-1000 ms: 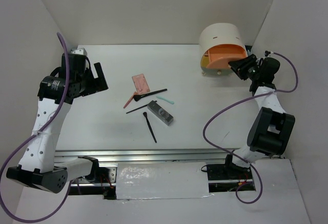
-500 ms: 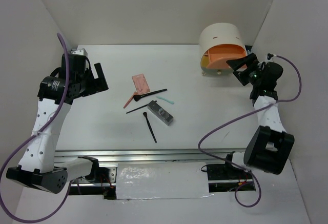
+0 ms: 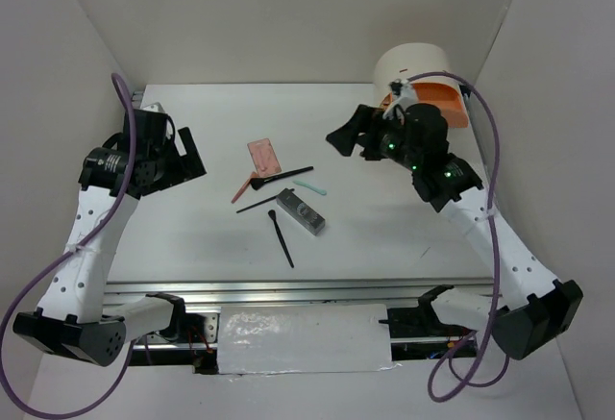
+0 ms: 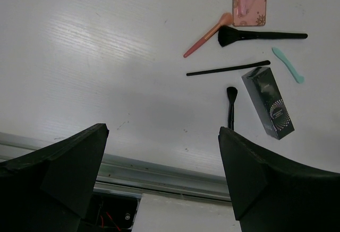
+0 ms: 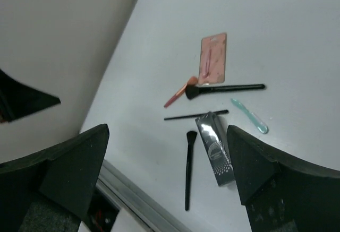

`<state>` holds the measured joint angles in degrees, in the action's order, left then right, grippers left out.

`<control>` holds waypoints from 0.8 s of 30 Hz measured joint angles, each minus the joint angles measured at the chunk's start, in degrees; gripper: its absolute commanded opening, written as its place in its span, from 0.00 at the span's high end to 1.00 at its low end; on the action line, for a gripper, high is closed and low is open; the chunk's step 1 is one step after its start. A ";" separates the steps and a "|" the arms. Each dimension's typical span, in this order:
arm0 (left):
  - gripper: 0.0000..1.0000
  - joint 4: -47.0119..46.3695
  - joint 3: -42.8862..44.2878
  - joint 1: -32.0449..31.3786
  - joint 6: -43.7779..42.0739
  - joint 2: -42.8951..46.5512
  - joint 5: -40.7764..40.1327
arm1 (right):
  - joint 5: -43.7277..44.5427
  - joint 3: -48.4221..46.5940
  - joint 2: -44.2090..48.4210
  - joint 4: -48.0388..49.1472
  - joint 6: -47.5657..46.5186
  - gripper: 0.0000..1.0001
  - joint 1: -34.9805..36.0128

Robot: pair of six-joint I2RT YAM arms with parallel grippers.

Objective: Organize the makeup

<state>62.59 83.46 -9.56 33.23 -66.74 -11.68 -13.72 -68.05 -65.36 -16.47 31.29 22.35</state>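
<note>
I need to close my right gripper on the dotted near end [image 3: 308, 216] [image 5: 219, 160] of the black case, the end farther from the pink palette.
The makeup lies in a loose cluster mid-table: a pink palette [image 3: 264, 157], a red-handled brush [image 3: 245, 187], a long black brush [image 3: 288, 174], a mint-green stick [image 3: 309, 187], a thin black pencil [image 3: 258, 205], a black case [image 3: 301, 211] and a short black brush [image 3: 281, 238]. My left gripper [image 3: 187, 151] hovers open to their left, well apart from them. My right gripper [image 3: 348, 137] hangs open above the table just right of the cluster. In the right wrist view the case [image 5: 215, 148] and short brush [image 5: 188, 171] sit below my open gripper [image 5: 167, 130].
A round cream drawer unit [image 3: 413, 66] stands at the back right with its peach drawer [image 3: 444, 103] pulled out. White walls close in the left, back and right sides. A metal rail [image 4: 159, 171] runs along the near table edge.
My right arm has swung left from the peach drawer to the table's middle, its jaws now wide. The left arm has shifted only slightly.
</note>
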 measured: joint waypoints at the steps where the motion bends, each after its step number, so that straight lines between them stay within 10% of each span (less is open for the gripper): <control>1: 0.01 -0.04 -0.09 0.00 0.24 0.00 -0.02 | 2.21 -1.79 -1.16 -2.47 -1.86 0.00 3.26; 10: 0.01 0.35 -0.11 0.00 1.57 0.20 -1.66 | 17.59 -15.63 -21.99 -20.22 -16.46 0.01 21.49; 24: 0.01 0.68 -0.11 0.00 -1.62 0.20 -3.28 | 18.29 -19.47 -42.60 -26.64 -24.92 0.13 23.52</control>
<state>63.26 83.35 -9.56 31.62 -66.54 -14.96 4.58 -87.53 -107.96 -43.11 6.37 45.87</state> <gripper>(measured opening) 0.994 0.889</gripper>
